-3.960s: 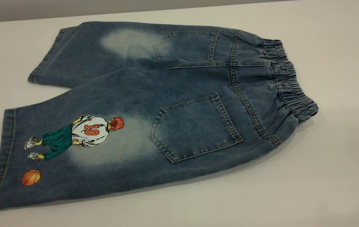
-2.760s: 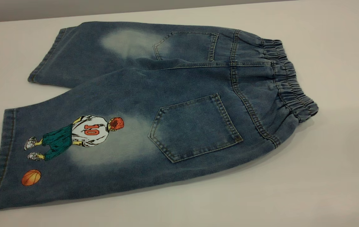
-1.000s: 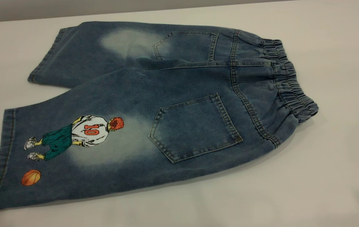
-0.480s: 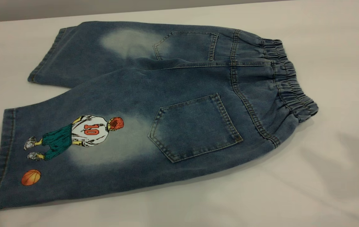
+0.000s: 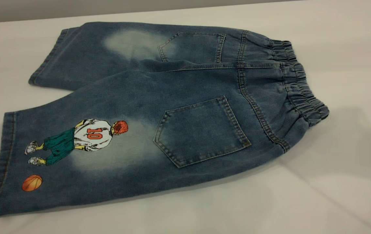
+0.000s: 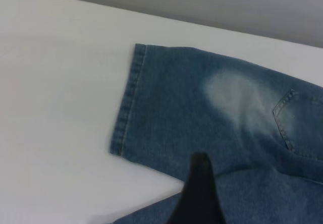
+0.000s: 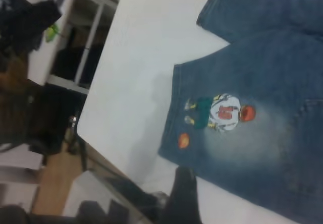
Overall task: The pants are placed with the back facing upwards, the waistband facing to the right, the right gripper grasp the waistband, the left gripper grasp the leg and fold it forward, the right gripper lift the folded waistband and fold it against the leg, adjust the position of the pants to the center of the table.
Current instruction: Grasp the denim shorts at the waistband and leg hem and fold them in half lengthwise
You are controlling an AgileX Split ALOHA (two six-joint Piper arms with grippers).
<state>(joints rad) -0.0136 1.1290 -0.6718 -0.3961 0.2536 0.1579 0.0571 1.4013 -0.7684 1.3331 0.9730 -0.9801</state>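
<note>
Next, I close my right gripper on the pants at the gathered waistband's near end (image 5: 316, 115), on the printed leg's side.
The pants (image 5: 172, 91) lie flat on the table (image 5: 335, 195), back side up with both patch pockets showing. The gathered waistband (image 5: 297, 87) is at the right. The leg (image 5: 75, 152) with the number 10 player and orange ball is the near one, and the plain leg (image 5: 91, 55) lies behind it. Neither gripper appears in the exterior view. A dark part of my left gripper (image 6: 202, 193) hangs over the plain leg (image 6: 192, 103) where the two legs meet. My right gripper (image 7: 182, 193) shows as a dark shape above bare table beside the printed leg (image 7: 227, 113).
A soft shadow (image 5: 345, 143) lies on the table to the right of the waistband. In the right wrist view the table's edge (image 7: 101, 143) drops off to dark furniture and floor (image 7: 45, 82). Bare tabletop (image 6: 55, 108) lies past the plain leg's hem.
The pants have not moved. The shadow on the table at the right has grown and darkened, spreading toward the waistband.
</note>
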